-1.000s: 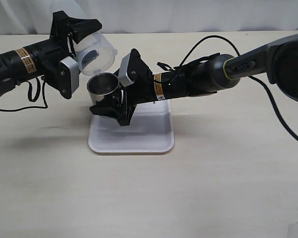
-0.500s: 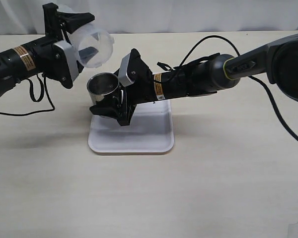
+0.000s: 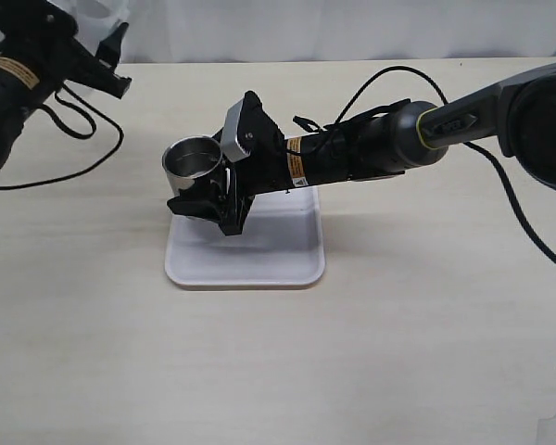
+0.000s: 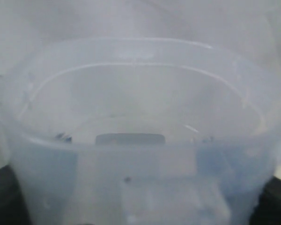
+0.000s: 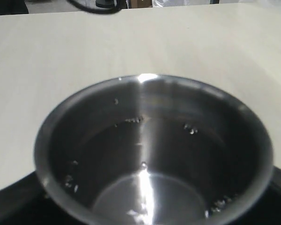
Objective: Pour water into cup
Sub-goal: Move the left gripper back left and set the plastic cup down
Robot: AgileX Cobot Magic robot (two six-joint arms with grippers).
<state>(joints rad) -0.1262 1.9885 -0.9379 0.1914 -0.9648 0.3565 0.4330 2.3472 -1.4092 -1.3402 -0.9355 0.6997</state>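
Observation:
Next, I release the translucent beaker from my left gripper on the pale table's back edge [image 3: 69, 119], near the white backdrop.
The steel cup [image 3: 191, 154] stands tilted over the far left corner of the white tray [image 3: 259, 260]. My right gripper [image 3: 213, 188] is shut on its side. In the right wrist view the cup [image 5: 154, 140] fills the frame, with droplets on its dark inner wall and a shiny wet bottom. My left gripper [image 3: 100, 57] is at the far top left, well away from the cup. It is shut on the translucent plastic beaker [image 4: 136, 140], which is almost lost against the white backdrop in the exterior view [image 3: 107, 13]. I cannot make out water in the beaker.
The right arm [image 3: 371, 148] stretches across the table from the right, with its black cable [image 3: 528, 232] looping behind. A black cable [image 3: 83, 139] from the left arm hangs above the table at the far left. The table [image 3: 278, 371] is pale wood.
My left gripper has swung the beaker up and to the left, away from above the cup, to the top left corner. The right gripper and cup have not moved.

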